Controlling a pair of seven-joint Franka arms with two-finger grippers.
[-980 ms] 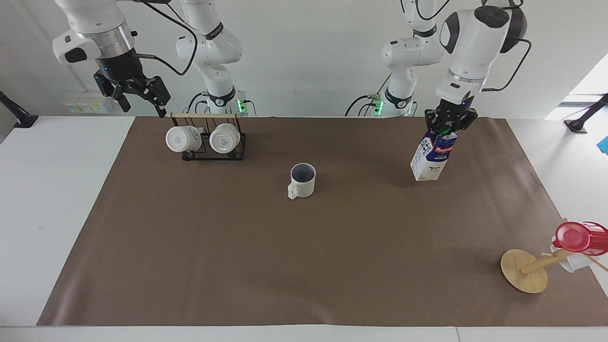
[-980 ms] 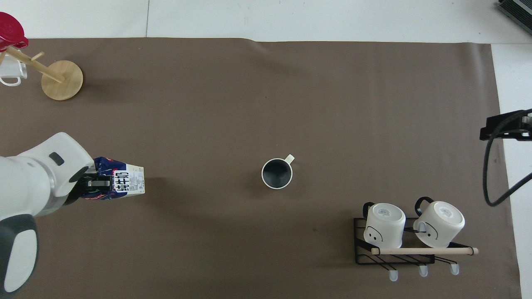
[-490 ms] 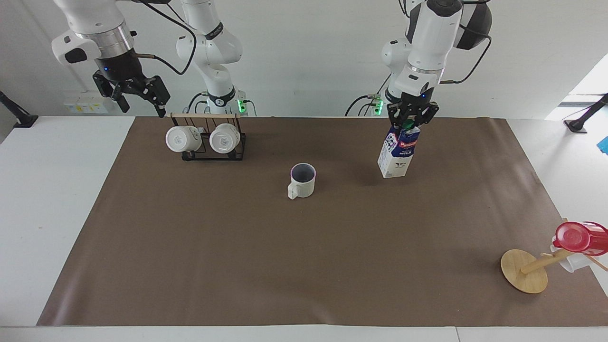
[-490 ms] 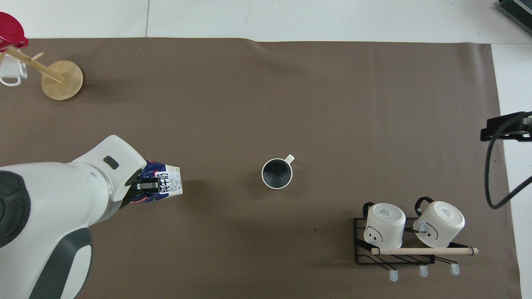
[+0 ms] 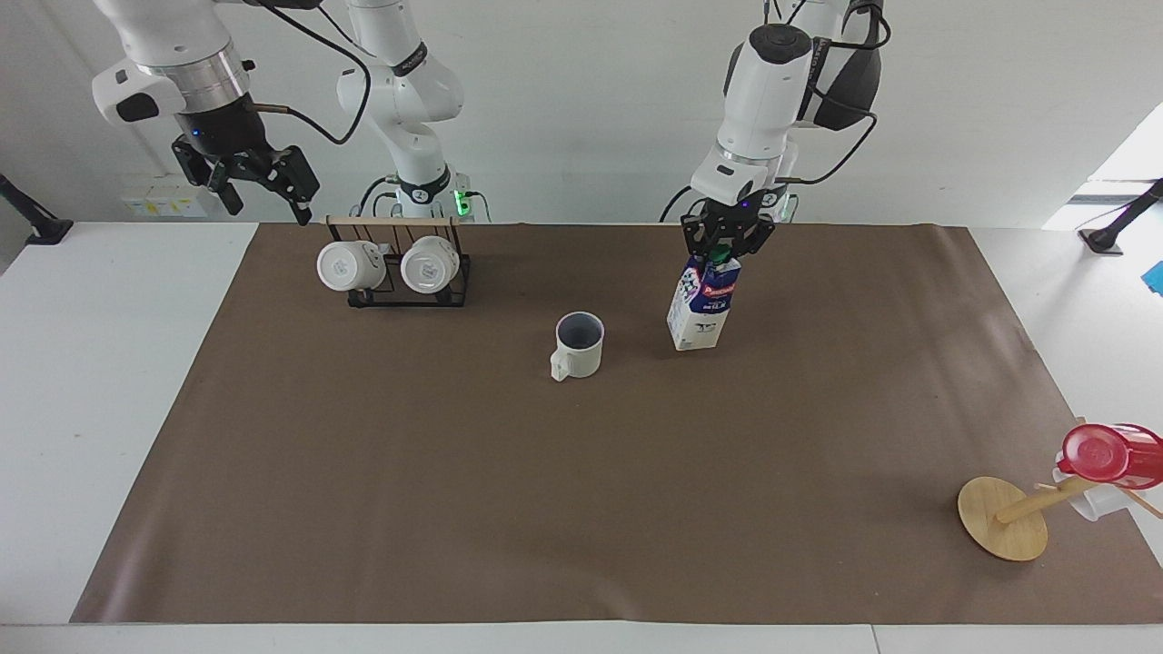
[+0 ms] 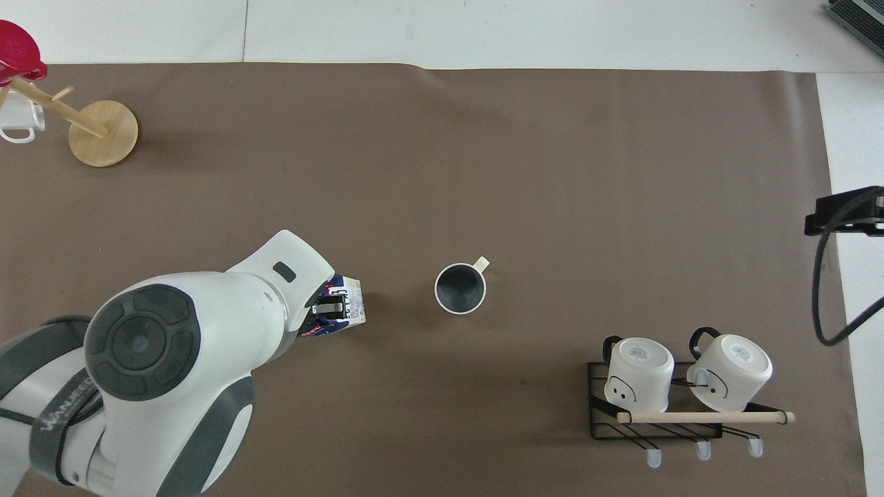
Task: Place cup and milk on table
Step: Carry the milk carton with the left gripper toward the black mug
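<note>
My left gripper will set the milk, which hangs just above the mat now, down and let go of it on the brown mat [image 6: 382,297], beside the off-white ribbed cup.
The white cup [image 5: 579,346] [image 6: 460,288] stands upright on the brown mat of the table [image 5: 454,472] [image 6: 483,152], dark inside, handle pointing away from the robots. My left gripper [image 5: 725,251] [image 6: 333,308] is shut on the top of the milk [image 5: 700,303] [image 6: 347,312], a blue and white carton hanging slightly tilted just above the mat, beside the cup toward the left arm's end. My right gripper [image 5: 263,189] hangs open and idle in the air over the table edge near the mug rack, holding nothing.
A black wire rack [image 5: 400,272] [image 6: 663,404] with two white mugs lying on their sides stands near the robots at the right arm's end. A wooden mug tree [image 5: 1004,518] [image 6: 102,131] with a red cup [image 5: 1104,454] stands farthest from the robots at the left arm's end.
My left arm has carried the milk sideways toward the cup, from the left arm's end to just beside it. The right gripper has drifted slightly outward. The cup has not moved.
</note>
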